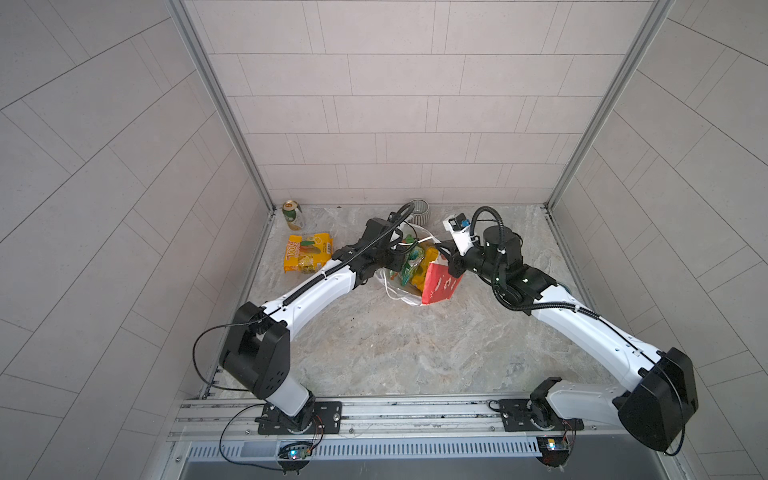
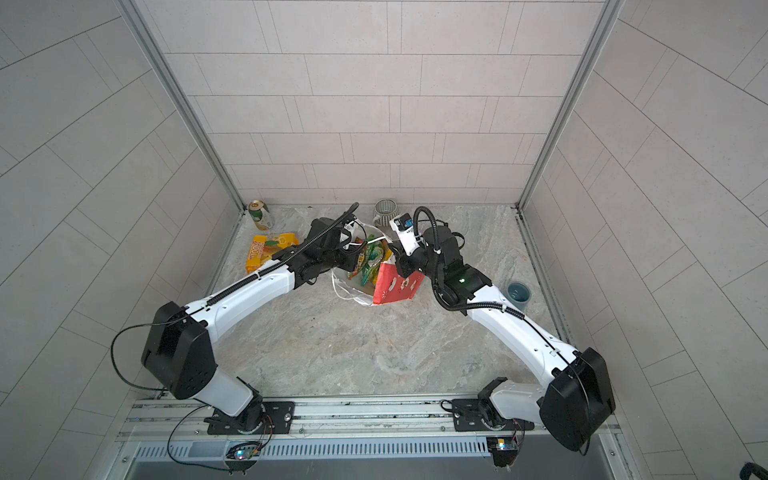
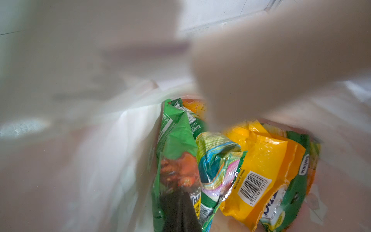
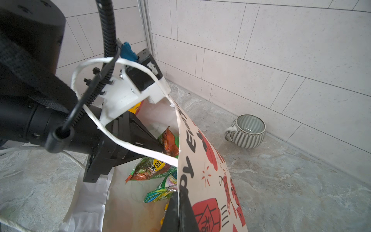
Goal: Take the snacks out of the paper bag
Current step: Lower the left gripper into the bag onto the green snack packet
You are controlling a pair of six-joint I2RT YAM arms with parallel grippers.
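My left gripper's wrist is touching the paper bag's rim, and its fingers are already down at the green chips packet [image 3: 178,145] but shut without holding it, so next I will lift the gripper, open it and come down on the packet again.
The paper bag [image 1: 440,282] [image 2: 395,284] stands open mid-table, white with red side panels. My left gripper [image 3: 181,192] [image 1: 401,259] reaches inside it and is shut at the green chips packet [image 3: 176,152] [image 4: 158,166] without holding that packet. Beside that packet in the bag lie a green-yellow packet [image 3: 216,160] and a yellow-orange packet [image 3: 265,160]. My right gripper [image 4: 177,193] [image 1: 442,253] is shut on the bag's printed wall [image 4: 202,160] at its rim. Another yellow-orange snack packet [image 1: 307,252] [image 2: 268,249] lies flat on the table left of the bag.
A green-gold can [image 1: 293,215] stands in the back left corner. A ribbed grey mug [image 1: 419,210] [image 4: 248,130] sits by the back wall behind the bag. A blue-grey cup [image 2: 518,295] stands by the right arm. The bag's white cord handle [image 4: 120,138] loops over the left arm.
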